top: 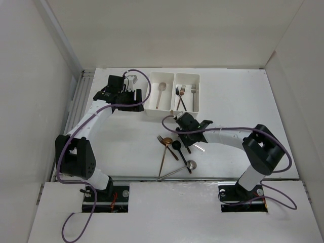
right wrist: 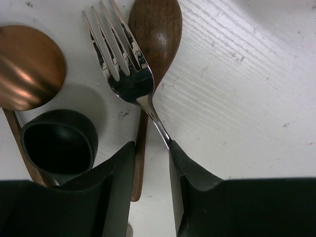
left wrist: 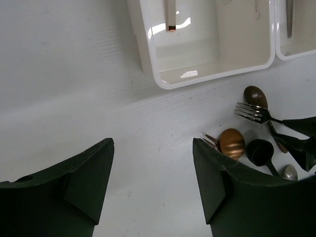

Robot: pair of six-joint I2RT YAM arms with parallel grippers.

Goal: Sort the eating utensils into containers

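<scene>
Next, I open my right gripper, turn it and close it on the silver fork's neck [right wrist: 157,118], because the brown spoon's handle lies between its fingers and the silver fork slants off-center.
Two white bins stand side by side at the back: the left bin [top: 152,101] holds a pale spoon [top: 160,93], the right bin [top: 198,96] holds two forks and a black utensil [top: 182,96]. Loose utensils lie in front of them: a silver fork [right wrist: 126,69], a brown spoon [right wrist: 155,29], a copper spoon [right wrist: 27,66], a black spoon [right wrist: 57,140] and a silver spoon [top: 191,164]. My right gripper [right wrist: 150,145] sits low over the pile, jaws narrowly apart; the fork's neck touches its right finger [right wrist: 197,182], and the brown handle lies by the left. My left gripper [left wrist: 153,148] is open and empty, left of the left bin [left wrist: 212,74].
A silver spoon [top: 163,149] with a long handle lies nearest the front edge. The cell's white walls rise on the left, right and back. My right gripper [left wrist: 296,136] shows at the right edge of the left wrist view, beside the pile.
</scene>
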